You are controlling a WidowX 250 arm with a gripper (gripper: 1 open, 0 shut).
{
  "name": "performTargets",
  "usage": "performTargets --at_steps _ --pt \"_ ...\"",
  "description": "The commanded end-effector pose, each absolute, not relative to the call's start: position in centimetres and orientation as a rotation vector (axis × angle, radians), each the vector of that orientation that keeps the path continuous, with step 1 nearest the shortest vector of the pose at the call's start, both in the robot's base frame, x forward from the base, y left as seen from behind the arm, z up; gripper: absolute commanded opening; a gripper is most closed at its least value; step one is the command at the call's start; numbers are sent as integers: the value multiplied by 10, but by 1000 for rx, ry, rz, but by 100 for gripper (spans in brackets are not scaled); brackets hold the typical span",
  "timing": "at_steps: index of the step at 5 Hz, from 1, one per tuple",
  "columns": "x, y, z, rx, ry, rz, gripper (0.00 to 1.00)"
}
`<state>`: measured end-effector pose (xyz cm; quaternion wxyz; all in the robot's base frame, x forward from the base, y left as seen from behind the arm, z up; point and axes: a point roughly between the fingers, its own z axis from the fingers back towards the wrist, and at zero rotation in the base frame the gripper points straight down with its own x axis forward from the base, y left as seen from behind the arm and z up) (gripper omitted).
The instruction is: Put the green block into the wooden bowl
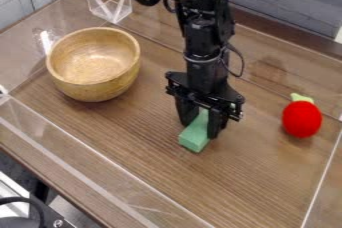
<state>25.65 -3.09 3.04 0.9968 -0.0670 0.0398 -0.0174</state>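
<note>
The gripper holds the green block by its upper end, so the robot should open it, lift clear and take the block nearer the middle (pixel 199 131) before carrying it to the wooden bowl.
The green block (pixel 197 136) lies on the wooden table near the middle, its upper end between my fingers. My gripper (pixel 203 120) points straight down over it, and its black jaws have closed onto the block's sides. The block still rests on the table. The wooden bowl (pixel 94 63), round and light tan, stands empty to the left, well apart from the gripper.
A red strawberry-like toy (pixel 302 118) sits at the right. A clear plastic wall (pixel 107 184) edges the table along the front and left. A clear stand (pixel 108 10) is at the back behind the bowl.
</note>
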Motion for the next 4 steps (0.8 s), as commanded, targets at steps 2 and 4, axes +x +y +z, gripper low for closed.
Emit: performTargets --at_steps 2,4 --pt "267 -30 45 -160 45 -29 0" --pt "268 -30 47 -174 54 -21 0"
